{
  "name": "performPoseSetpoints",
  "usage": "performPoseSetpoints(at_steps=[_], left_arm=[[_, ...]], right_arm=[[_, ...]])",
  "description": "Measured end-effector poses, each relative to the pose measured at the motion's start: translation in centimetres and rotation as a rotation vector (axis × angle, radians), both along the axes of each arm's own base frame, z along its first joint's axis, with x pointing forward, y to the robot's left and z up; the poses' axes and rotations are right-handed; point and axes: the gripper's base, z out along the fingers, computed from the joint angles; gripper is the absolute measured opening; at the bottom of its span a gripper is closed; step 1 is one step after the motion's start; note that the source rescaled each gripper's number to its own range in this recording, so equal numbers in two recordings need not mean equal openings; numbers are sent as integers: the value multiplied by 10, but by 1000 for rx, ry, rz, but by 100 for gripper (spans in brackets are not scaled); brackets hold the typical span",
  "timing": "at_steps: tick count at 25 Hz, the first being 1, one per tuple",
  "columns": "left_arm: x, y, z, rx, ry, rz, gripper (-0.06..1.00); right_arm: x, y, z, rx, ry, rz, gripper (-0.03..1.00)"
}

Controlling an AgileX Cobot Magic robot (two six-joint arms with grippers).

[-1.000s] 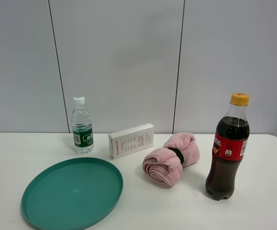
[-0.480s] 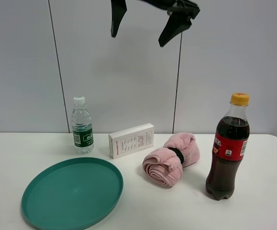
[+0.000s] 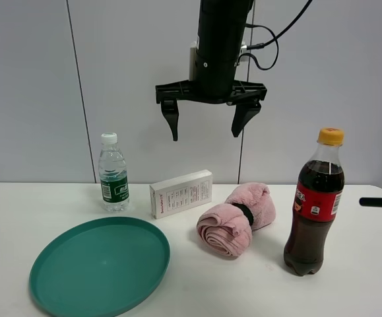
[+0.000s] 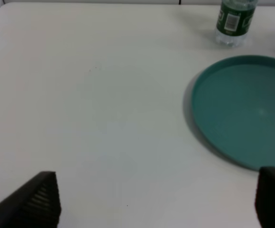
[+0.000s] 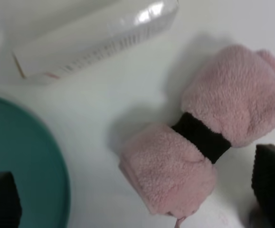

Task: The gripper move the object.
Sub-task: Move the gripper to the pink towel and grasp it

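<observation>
The pink rolled towel is next for my right gripper, which should go to it and take hold around the black band (image 3: pixel 245 212) (image 5: pixel 202 137) at the towel's middle.
The pink rolled towel (image 3: pixel 225 229) with a black band lies on the white table between the white box and the cola bottle. My right gripper (image 3: pixel 205 137) hangs open on a thick dark arm, well above the box and the towel, touching nothing. In the right wrist view the towel (image 5: pixel 232 102) lies below the spread fingertips (image 5: pixel 2 199), and the right gripper (image 5: pixel 136 190) is open and empty. My left gripper (image 4: pixel 155 199) is open and empty over bare table, left of the green plate (image 4: pixel 241 109); it does not show in the exterior view.
A white box (image 3: pixel 181 193) stands just left of the towel. A water bottle (image 3: pixel 113 173) is at back left, a green plate (image 3: pixel 99 264) at front left, a cola bottle (image 3: pixel 314 205) right of the towel. A black rod (image 3: pixel 380 202) pokes in at the right edge.
My right gripper has come down from the top of the exterior view, open, and now hangs lower above the box and towel. The black rod appeared at the right edge. The objects have not moved.
</observation>
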Motion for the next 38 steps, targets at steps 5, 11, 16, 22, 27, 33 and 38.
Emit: performPoseSetpoints(at_steps=[5, 11, 16, 22, 27, 33, 38], left_arm=[[0, 0, 0, 0, 0, 0, 100], [0, 0, 0, 0, 0, 0, 100], [0, 0, 0, 0, 0, 0, 100], [0, 0, 0, 0, 0, 0, 100], [0, 0, 0, 0, 0, 0, 100], [0, 0, 0, 0, 0, 0, 100], [0, 0, 0, 0, 0, 0, 100]], right_arm=[[11, -7, -19, -28, 45, -37, 100], [25, -22, -34, -40, 74, -85, 100], [33, -30, -45, -20, 114, -115, 100], [42, -38, -61, -7, 159, -154, 100], [49, -51, -66, 7, 171, -216, 100], [56, -64, -71, 14, 186, -251, 100], [61, -67, -84, 22, 220, -267, 100]])
